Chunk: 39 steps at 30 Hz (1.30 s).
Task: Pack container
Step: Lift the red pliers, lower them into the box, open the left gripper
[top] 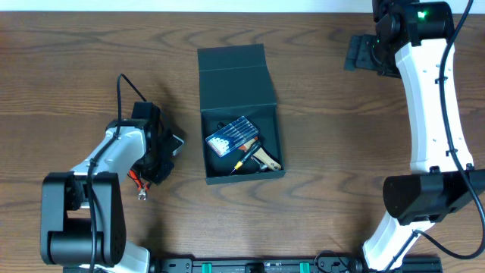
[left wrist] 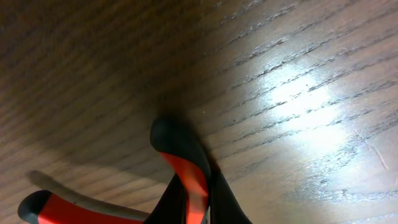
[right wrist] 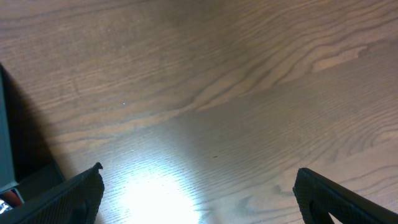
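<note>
Next, my left gripper releases the pliers inside the container (top: pixel 230 160), between the blue case and the black screwdriver.
The container (top: pixel 269 114) is a dark teal-black square box in the middle of the table, its flap lid open toward the far side. Inside lie a blue case of white-tipped bits (top: pixel 231 135) and a tool with a pale wooden handle (top: pixel 265 158). My left gripper (top: pixel 151 163) is down on the table left of the box, shut on one red-and-black handle of a pair of pliers (left wrist: pixel 186 171). The other handle (left wrist: pixel 46 208) spreads off to the left. My right gripper (top: pixel 362 54) is open and empty at the far right; its fingertips (right wrist: pixel 199 193) frame bare wood.
The pliers' metal end (top: pixel 141 194) lies on the wood near the left arm's base. The container's dark edge shows at the left border of the right wrist view (right wrist: pixel 6 124). The table is brown wood grain.
</note>
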Available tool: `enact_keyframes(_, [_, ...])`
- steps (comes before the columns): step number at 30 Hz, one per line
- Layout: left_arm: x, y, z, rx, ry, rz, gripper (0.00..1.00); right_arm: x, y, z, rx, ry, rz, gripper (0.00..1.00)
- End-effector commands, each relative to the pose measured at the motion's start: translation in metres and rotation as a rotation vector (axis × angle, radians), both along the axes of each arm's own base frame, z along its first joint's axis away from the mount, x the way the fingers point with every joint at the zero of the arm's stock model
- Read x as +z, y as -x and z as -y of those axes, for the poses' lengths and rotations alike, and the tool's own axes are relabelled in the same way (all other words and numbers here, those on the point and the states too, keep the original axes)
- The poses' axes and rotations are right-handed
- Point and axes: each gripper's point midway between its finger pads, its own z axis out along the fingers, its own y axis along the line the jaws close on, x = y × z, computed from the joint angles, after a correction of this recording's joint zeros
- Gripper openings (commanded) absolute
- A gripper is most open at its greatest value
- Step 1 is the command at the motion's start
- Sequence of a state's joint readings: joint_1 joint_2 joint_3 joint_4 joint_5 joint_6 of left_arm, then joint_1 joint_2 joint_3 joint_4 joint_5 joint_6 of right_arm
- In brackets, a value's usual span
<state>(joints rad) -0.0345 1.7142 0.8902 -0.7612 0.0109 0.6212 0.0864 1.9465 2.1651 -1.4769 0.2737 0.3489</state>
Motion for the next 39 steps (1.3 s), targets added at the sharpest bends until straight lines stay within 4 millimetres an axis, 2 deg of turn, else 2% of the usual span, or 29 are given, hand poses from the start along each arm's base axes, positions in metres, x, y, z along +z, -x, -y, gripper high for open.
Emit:
enact_keyframes(1, [-0.021,0.017,-0.007,0.048,-0.039,-0.1,0.06,0.006,-0.001,0.005,-0.023,0.008,0.02,0.99])
enact_keyframes(5, [0.003,-0.019,-0.017,0.045,-0.101,-0.025,0.06,0.006,-0.001,0.005,-0.023,0.007,0.02,0.99])
enact_keyframes(9, [0.042,-0.066,-0.026,0.046,-0.155,0.089,0.06,0.006,-0.001,0.005,-0.023,0.007,0.02,0.99])
enact_keyframes(14, [0.094,-0.117,-0.024,0.058,-0.147,0.239,0.06,0.006,-0.001,0.005,-0.023,0.007,0.02,0.99])
enact_keyframes(16, [0.117,-0.134,-0.023,0.061,-0.143,0.296,0.06,0.006,-0.001,0.005,-0.023,0.007,0.02,0.99])
enact_keyframes(19, [0.143,-0.146,-0.021,0.06,-0.139,0.345,0.06,0.006,-0.001,0.005,-0.023,0.007,0.02,0.99])
enact_keyframes(24, [0.173,-0.151,0.0,0.012,-0.124,0.373,0.06,0.006,-0.001,0.005,-0.023,0.007,0.02,0.99])
enact_keyframes(27, [0.182,-0.148,0.027,-0.049,-0.092,0.375,0.06,0.006,-0.001,0.005,-0.023,0.007,0.02,0.99])
enact_keyframes(34, [0.192,-0.128,0.115,-0.253,0.016,0.386,0.06,0.006,-0.001,0.005,-0.023,0.007,0.02,0.99])
enact_keyframes(39, [0.191,-0.102,0.178,-0.396,0.109,0.366,0.06,0.006,-0.001,0.005,-0.023,0.007,0.02,0.99])
